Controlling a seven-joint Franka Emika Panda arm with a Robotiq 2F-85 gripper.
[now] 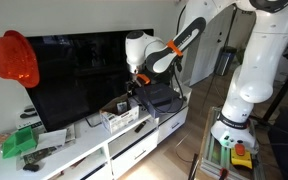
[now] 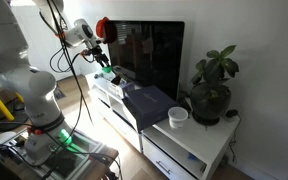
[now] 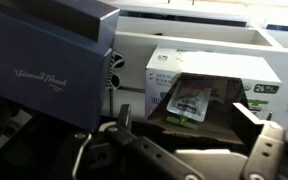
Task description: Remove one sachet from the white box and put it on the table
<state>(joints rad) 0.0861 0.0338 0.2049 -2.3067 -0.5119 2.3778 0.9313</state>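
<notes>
My gripper is to reach into the white box's opening next and close on the dark-printed end of the pale sachet [image 1: 117, 108] [image 3: 188, 106].
In the wrist view the white box [image 3: 160, 76] lies open just ahead of my gripper, its brown inner flaps spread. A pale sachet [image 3: 190, 99] with dark print lies inside it. My gripper [image 3: 194, 130] is open and empty; its two fingers stand apart, one on each side of the box opening, and do not touch the sachet. In an exterior view the gripper [image 1: 136, 84] hangs just above the white box [image 1: 124, 119] on the white table [image 1: 94, 150]. It also shows in an exterior view [image 2: 103, 63], above the table [image 2: 184, 140].
A larger dark grey box [image 3: 49, 60] stands right beside the white box, as both exterior views show [image 1: 160, 99] [image 2: 149, 100]. A TV [image 1: 79, 75] stands behind. A green packet [image 1: 19, 141], a white cup [image 2: 178, 116] and a potted plant [image 2: 212, 88] are on the table.
</notes>
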